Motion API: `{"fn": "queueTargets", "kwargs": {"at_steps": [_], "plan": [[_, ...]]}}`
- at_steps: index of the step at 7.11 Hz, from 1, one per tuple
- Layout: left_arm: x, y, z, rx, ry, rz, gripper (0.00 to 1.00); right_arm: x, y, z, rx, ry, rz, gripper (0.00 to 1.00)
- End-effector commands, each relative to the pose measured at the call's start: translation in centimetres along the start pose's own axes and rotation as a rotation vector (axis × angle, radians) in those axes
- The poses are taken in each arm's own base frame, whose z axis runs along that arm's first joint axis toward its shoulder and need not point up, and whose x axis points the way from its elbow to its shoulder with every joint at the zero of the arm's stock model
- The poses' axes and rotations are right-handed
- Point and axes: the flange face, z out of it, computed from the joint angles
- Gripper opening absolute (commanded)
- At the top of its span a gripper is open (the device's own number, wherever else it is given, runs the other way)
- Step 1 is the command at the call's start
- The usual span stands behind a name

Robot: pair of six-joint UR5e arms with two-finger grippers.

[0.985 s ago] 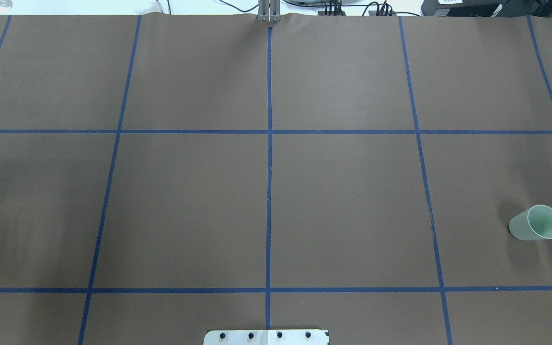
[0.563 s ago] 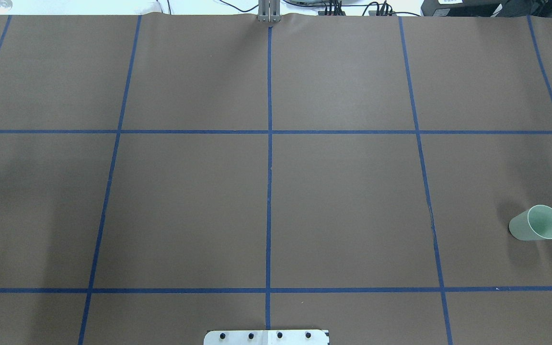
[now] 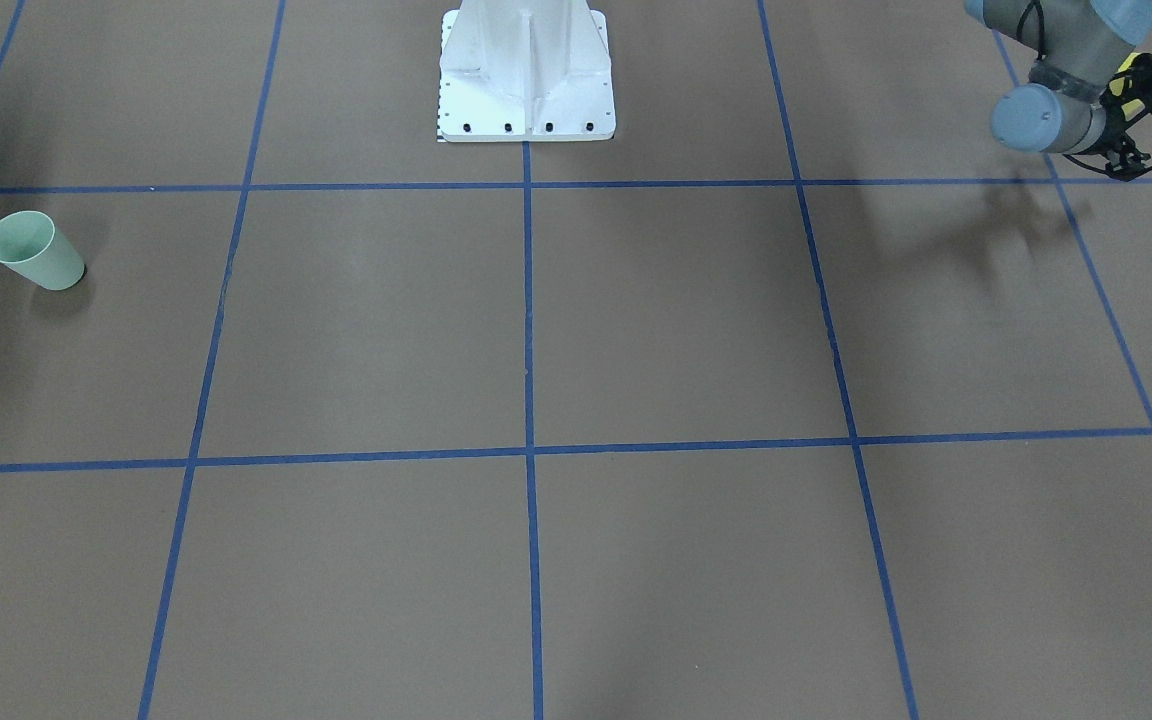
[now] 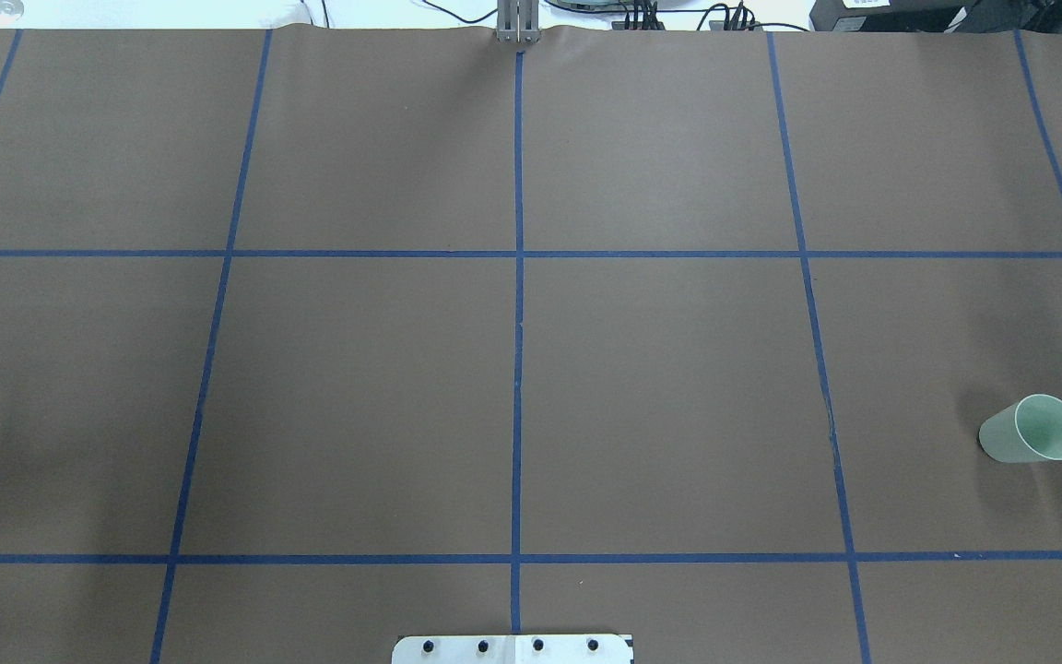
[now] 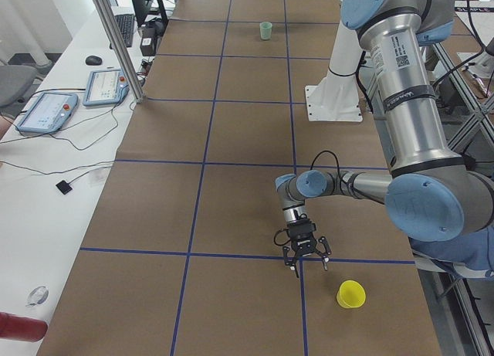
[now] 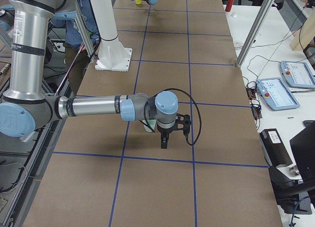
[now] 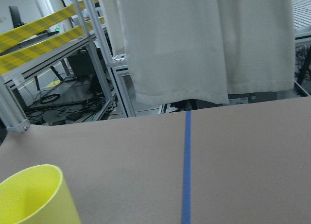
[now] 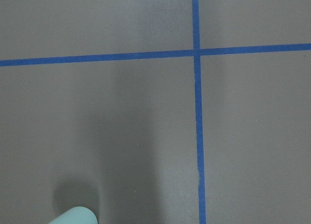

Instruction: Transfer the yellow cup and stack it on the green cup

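I will move my left gripper over next and close it around the side of the yellow cup (image 3: 1132,108) (image 7: 60,207), below the cup's rim.
The yellow cup (image 5: 351,294) stands upright near the table's left end, and its rim fills the lower left of the left wrist view (image 7: 34,197). My left gripper (image 5: 309,269) hangs just beside it, a little above the table, fingers spread open and empty. It also shows at the front-facing view's top right (image 3: 1148,148). The green cup (image 4: 1032,429) stands upright at the far right (image 3: 34,250). My right gripper (image 6: 164,144) points down right beside the green cup (image 6: 148,124), which the arm partly hides. It is open. Its wrist view shows mostly bare table and blue tape, with only part of the cup at the lower left.
Brown table cover with a blue tape grid. The white robot base (image 3: 526,70) stands at mid table on the near edge. A metal post (image 5: 116,39) and teach pendants (image 5: 46,109) stand along the operators' side. The table edge and metal frames lie just beyond the yellow cup.
In the overhead view the faint shadow on the table's left has drifted toward the left edge. The green cup has not moved.
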Motion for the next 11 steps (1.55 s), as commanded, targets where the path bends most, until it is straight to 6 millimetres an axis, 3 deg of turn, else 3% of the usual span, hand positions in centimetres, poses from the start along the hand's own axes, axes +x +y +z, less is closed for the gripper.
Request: {"fn": "queueTargets", "kwargs": {"at_steps": [1, 4, 5, 6, 10, 11], "plan": [[-3.2, 2.3, 0.4, 0.043, -0.001, -0.074, 0.99, 0.0, 0.2, 0.0, 0.001, 0.004, -0.003, 1.0], [-5.1, 3.8, 3.6, 0.12, -0.016, -0.132, 0.97, 0.1, 0.2, 0.0, 0.001, 0.008, 0.0, 1.0], [-5.4, 3.8, 3.8, 0.119, -0.038, -0.13, 0.97, 0.0, 0.1, -0.1, 0.002, 0.004, -0.002, 1.0], [-5.5, 3.1, 5.0, 0.137, -0.042, -0.129, 0.95, 0.0, 0.1, -0.1, 0.002, 0.004, -0.002, 1.0], [-6.1, 3.5, 5.9, 0.117, -0.022, -0.092, 0.94, 0.0, 0.2, 0.3, -0.006, 0.0, 0.004, 1.0], [-5.8, 3.6, 7.6, 0.133, -0.021, -0.089, 0.94, -0.1, 0.2, 0.4, -0.009, 0.001, 0.003, 1.0]]}}
